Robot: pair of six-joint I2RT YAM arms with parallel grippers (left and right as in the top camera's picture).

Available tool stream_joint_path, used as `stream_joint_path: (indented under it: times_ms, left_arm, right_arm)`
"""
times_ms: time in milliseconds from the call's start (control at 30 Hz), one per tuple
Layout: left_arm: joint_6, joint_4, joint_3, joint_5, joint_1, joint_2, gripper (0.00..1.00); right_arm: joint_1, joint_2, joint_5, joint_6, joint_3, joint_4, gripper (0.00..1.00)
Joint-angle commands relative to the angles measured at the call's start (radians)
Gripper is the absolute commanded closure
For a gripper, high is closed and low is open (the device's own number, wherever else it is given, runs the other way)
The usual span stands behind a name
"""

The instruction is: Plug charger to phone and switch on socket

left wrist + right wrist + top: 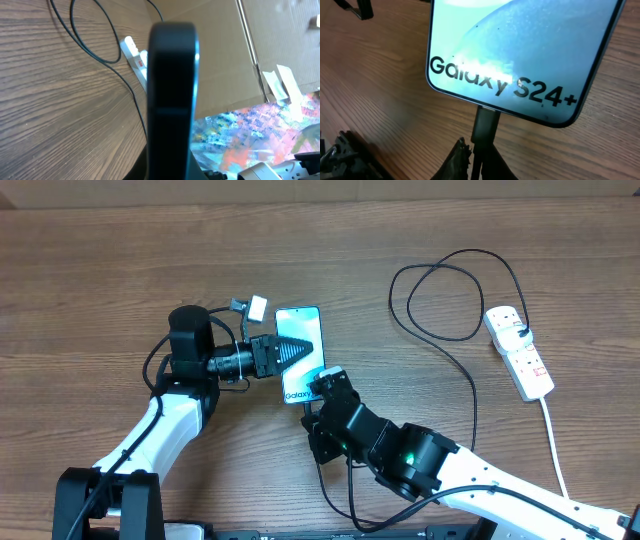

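Observation:
Next, my left gripper lets the phone go flat on the wooden table (pixel 294 392) beside the fingers of my right gripper. The phone is now still held screen up above the table.
The phone (pixel 300 330) is held screen up above mid-table, with "Galaxy S24+" at its near short edge (pixel 510 55). My left gripper (pixel 295 348) reaches in from the left and is shut on the phone, one finger lying over the screen. In the left wrist view the phone shows as a dark edge-on bar (pixel 172 90). My right gripper (pixel 325 385) is shut on the charger's black plug tip (pixel 485 125), which touches the middle of the phone's near edge. The charger cable (pixel 440 300) loops to the socket (pixel 518 350), a white power strip at the right, which also shows in the left wrist view (pixel 135 52).
The socket's white cord (pixel 555 450) runs toward the near right table edge. A cardboard wall (pixel 225 60) stands beyond the table. A small white connector (pixel 258 307) sits on my left wrist, just left of the phone's far end.

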Motion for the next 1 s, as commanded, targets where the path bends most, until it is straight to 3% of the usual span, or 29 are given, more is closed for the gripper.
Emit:
stream_joint_path:
  times_ms: [0, 67, 267, 367, 500, 667, 833, 967]
  left_arm:
    - [0.047, -0.036, -0.050, 0.132, -0.049, 0.000, 0.96]
    - [0.045, -0.036, -0.050, 0.116, -0.049, 0.000, 0.96]
    - [-0.004, -0.049, -0.050, -0.039, -0.049, 0.000, 0.96]
    - [-0.058, -0.055, -0.050, -0.120, -0.049, 0.000, 0.96]
    - [-0.041, -0.056, -0.044, -0.138, -0.057, 0.000, 0.96]
    - [0.028, -0.165, -0.031, -0.278, -0.061, 0.001, 0.96]
    - [0.212, -0.480, 0.051, -0.435, -0.061, 0.008, 0.96]
    - [0.349, -0.640, 0.143, -0.446, -0.061, 0.043, 0.96]
  right_arm:
    - [-0.024, -0.024, 0.179, 0.007, 0.135, 0.107, 0.83]
    - [-0.024, -0.025, 0.174, 0.007, 0.135, 0.094, 0.75]
    - [-0.024, -0.027, 0.111, 0.007, 0.135, -0.003, 0.34]
    - [-0.024, -0.051, 0.107, 0.008, 0.136, -0.040, 0.24]
    - [-0.024, -0.123, 0.107, 0.007, 0.136, -0.117, 0.01]
    - [-0.024, -0.205, 0.107, 0.008, 0.136, -0.231, 0.00]
    - [-0.024, -0.262, 0.114, 0.061, 0.136, -0.337, 0.00]
    - [-0.024, -0.266, 0.114, 0.061, 0.136, -0.359, 0.00]
